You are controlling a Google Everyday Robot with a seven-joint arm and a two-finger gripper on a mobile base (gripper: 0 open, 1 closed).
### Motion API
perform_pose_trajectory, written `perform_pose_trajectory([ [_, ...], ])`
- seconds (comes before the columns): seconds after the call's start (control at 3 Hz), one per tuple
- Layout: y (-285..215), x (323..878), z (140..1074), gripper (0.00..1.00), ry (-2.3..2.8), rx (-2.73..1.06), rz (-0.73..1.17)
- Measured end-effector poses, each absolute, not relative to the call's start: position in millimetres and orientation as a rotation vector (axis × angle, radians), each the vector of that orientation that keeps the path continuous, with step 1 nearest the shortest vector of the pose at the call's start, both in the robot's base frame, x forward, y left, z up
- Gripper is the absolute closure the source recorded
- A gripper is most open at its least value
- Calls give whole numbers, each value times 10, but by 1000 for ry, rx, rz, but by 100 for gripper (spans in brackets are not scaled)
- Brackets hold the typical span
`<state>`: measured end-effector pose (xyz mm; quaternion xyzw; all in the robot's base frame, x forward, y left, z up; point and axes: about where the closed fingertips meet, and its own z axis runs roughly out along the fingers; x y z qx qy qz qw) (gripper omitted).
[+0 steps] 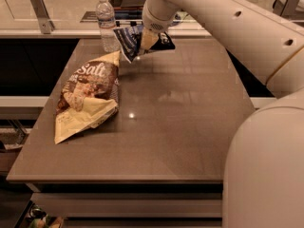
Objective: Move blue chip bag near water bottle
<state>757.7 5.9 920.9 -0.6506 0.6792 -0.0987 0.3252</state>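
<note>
My gripper should release the blue chip bag and leave it on the table's back end (141, 55), beside the water bottle.
The blue chip bag (129, 40) is a crinkly navy bag with white lettering, held just above the back of the table. My gripper (147, 42) is shut on the bag, its cream fingers pinching the bag's middle. The water bottle (107, 23), clear with a white cap, stands upright at the back left of the table. The bag's left edge hangs close to the bottle's right side, slightly overlapping it in the view.
A brown-and-cream bag marked "Salt" (88, 95) lies on the left of the grey-brown table (180, 122). My white arm (247, 37) reaches across the right side. A counter with a metal bracket (40, 6) runs behind the table.
</note>
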Motion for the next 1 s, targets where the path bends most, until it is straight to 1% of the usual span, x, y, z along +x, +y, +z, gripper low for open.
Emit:
perform_pose_trajectory([
  [0.33,92,7739,9027,100,1774,-1705,-283],
  [1.0,51,7840,8636,100,1795,-1667,-241],
])
